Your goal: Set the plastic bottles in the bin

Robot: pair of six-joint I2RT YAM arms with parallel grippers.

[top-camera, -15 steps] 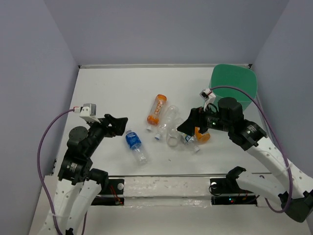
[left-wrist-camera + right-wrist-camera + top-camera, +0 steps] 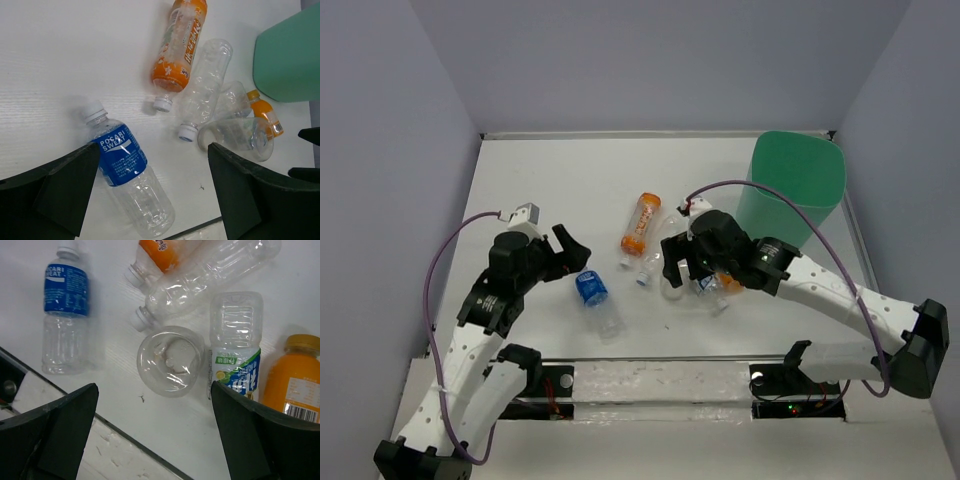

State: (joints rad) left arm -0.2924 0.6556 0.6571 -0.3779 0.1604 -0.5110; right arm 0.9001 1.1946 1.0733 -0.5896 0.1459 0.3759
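My right gripper needs to grip around the body of the upright clear bottle point(image 2: 671, 288) point(image 2: 170, 362), the one that is between the long clear bottle and the green-labelled bottle.
Several plastic bottles lie on the white table. A blue-labelled bottle point(image 2: 592, 297) point(image 2: 122, 170) point(image 2: 65, 305) lies left of the group. My left gripper point(image 2: 570, 255) point(image 2: 152, 150) hangs open well above it. An orange bottle point(image 2: 640, 223) point(image 2: 181, 45) and a long clear bottle point(image 2: 660, 250) point(image 2: 205, 87) point(image 2: 210, 270) lie side by side. My right gripper point(image 2: 685, 262) point(image 2: 154, 390) is open over a clear bottle seen end-on point(image 2: 170, 360), beside a green-labelled bottle point(image 2: 236, 345) and a small orange bottle point(image 2: 295, 380). The mint-green bin point(image 2: 798, 180) point(image 2: 290, 55) stands at the far right.
The table's near edge point(image 2: 650, 360) with its dark seam runs just below the bottles. Grey walls close in the left, back and right sides. The right arm's cable arcs over toward the bin.
My right gripper has swung left and lower, away from the bin, over the bottle cluster. The left gripper has moved closer to the blue-labelled bottle. The bottles have not moved.
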